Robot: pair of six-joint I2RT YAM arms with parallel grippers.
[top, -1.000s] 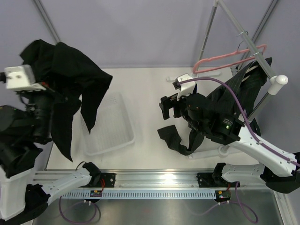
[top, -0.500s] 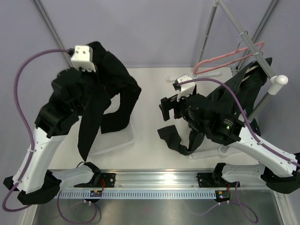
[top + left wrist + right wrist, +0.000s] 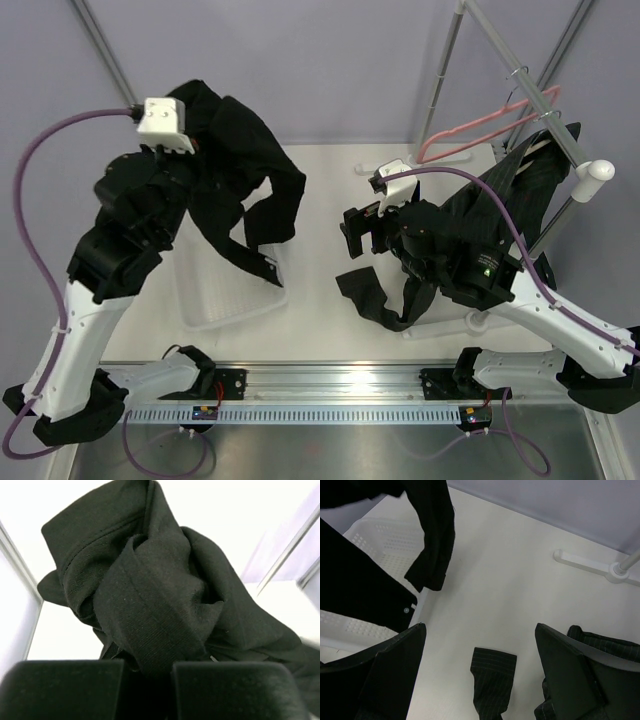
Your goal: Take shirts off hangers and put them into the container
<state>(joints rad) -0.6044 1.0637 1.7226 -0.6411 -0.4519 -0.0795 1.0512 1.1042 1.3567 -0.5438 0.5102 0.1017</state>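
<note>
The robot's left gripper should release the plain black shirt, which now hangs high above the table, in a heap on the perforated bottom of the white container [image 3: 248,259].
The plain black shirt [image 3: 235,175] hangs bunched from my left gripper [image 3: 148,664], which is shut on its cloth high above the table. Its lower end [image 3: 255,262] dangles in the air above the container [image 3: 215,305], a white perforated basket at the left. In the right wrist view a black sleeve [image 3: 434,540] hangs in front of the container's wall [image 3: 380,537]. The pinstriped shirt [image 3: 520,195] still hangs at the right, one sleeve [image 3: 372,297] trailing on the table. My right gripper [image 3: 480,626] stands open and empty above that striped cuff [image 3: 492,672]. The bare pink hanger [image 3: 480,125] hangs from the rack.
The grey rack pole [image 3: 545,105] slants across the back right, with a white knob [image 3: 598,172] at one end. Its white foot [image 3: 585,562] lies on the table. Frame posts stand at the back corners.
My left arm has swung the black shirt rightward and lowered it, so its tail now hangs above the container. The pink hanger has shifted slightly. The right arm has not moved.
</note>
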